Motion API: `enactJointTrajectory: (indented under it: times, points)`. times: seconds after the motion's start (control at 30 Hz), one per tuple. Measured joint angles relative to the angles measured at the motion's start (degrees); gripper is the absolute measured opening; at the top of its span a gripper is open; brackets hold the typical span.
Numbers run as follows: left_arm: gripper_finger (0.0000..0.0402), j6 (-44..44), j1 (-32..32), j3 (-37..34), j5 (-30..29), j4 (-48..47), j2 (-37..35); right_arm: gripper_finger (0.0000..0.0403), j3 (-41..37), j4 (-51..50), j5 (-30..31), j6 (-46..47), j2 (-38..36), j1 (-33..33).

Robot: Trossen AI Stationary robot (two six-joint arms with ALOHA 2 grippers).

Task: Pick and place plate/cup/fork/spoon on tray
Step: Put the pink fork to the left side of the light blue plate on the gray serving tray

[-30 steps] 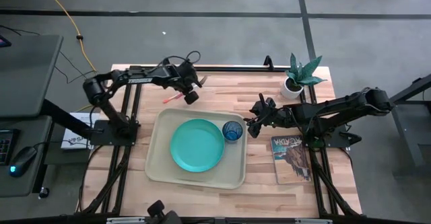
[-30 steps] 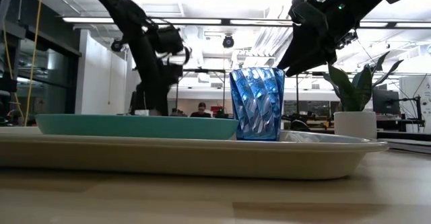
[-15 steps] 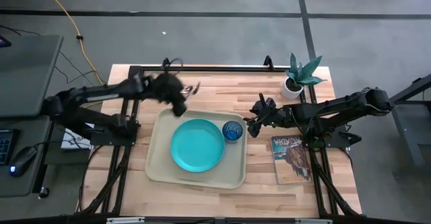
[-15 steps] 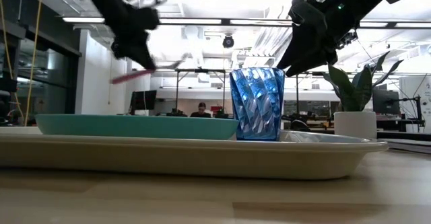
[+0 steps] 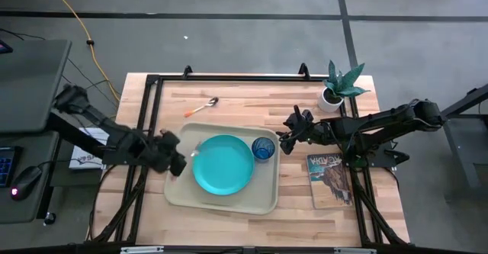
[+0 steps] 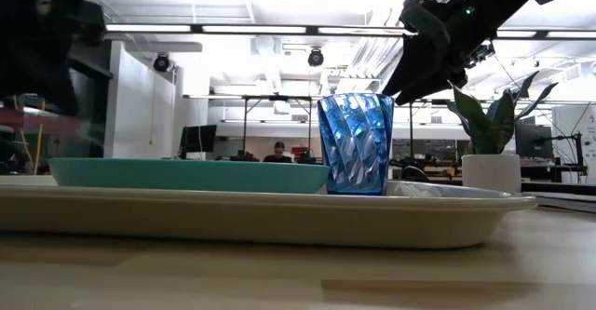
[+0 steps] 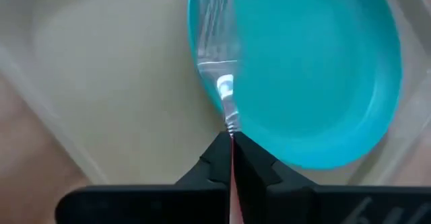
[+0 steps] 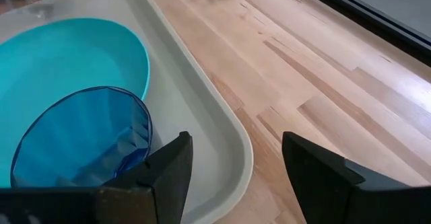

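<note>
Next, the fork, now at the tray's rim with its tines over the turquoise plate [image 5: 219, 172] [image 7: 303, 89], will slip out of my closed left gripper and land on that plate.
The turquoise plate [image 5: 223, 165] and the blue cup [image 5: 263, 148] stand in the beige tray [image 5: 179, 189]. My left gripper [image 5: 178, 162] is at the tray's left rim, shut on a fork [image 7: 222, 83] with a red handle. The fork's metal head reaches over the plate's left rim [image 7: 202, 69]. A spoon [image 5: 202, 107] with an orange handle lies on the table beyond the tray's far rim. My right gripper [image 5: 284, 136] is open and empty just right of the tray, beside the cup [image 8: 81, 136]. My left gripper pinches the fork's red handle [image 7: 233, 177] between its two shut fingers. The fingers come from the table's left, and the fork sticks straight out ahead of them. Its metal head [image 7: 219, 49] is over the plate's rim; whether it touches the plate I cannot tell.
A white pot with a green plant [image 5: 332, 94] stands at the far right corner. A printed magazine [image 5: 329, 179] lies right of the tray under my right arm. Bare wood lies between the tray's far rim and the table's far edge.
My left gripper has lifted the fork off the table beside the spoon, then swung fast toward the table's left and near edges, to the tray's left rim. The fork has gone with it. The spoon stays where it was.
</note>
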Motion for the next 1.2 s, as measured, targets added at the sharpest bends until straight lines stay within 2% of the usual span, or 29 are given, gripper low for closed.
enactJointTrajectory:
  times: [0.2,0.33,0.47,0.6,0.73,0.83,0.93,1.07,1.2]
  points:
    - [0.0003,-10.6,-6.0,0.0,-4.1,-2.4,8.2,0.022,0.0,0.0,0.1,0.2,0.0,0.0]
    - [0.0001,-11.0,-5.9,0.0,-5.2,-2.4,12.0,0.022,0.0,-0.1,0.1,0.2,0.0,0.0]
    - [0.0001,-8.3,-5.9,1.1,-6.8,-2.4,12.2,0.022,0.0,-0.1,0.1,0.2,0.0,0.0]
    - [0.0001,-0.4,-5.9,5.2,-10.2,-2.4,9.7,0.022,0.0,-0.1,0.0,0.0,0.0,0.0]
    - [0.0,14.4,-6.3,9.5,-10.5,-0.3,7.2,0.022,0.0,-0.1,0.0,0.4,0.0,0.0]
    - [0.0,23.5,-6.3,9.7,-8.7,6.8,6.4,0.022,0.0,0.0,-0.2,1.1,0.0,0.0]
    - [0.0007,28.7,-5.8,8.6,-5.4,15.6,6.5,0.022,0.0,0.0,-0.3,1.9,0.0,0.0]
    - [0.004,34.0,-5.0,7.9,-0.5,24.0,10.2,0.022,0.0,-0.2,-0.3,2.4,0.0,0.0]
    - [0.0096,38.7,-4.4,7.9,2.8,30.2,15.1,0.022,0.0,-0.2,-0.3,3.3,0.0,0.0]
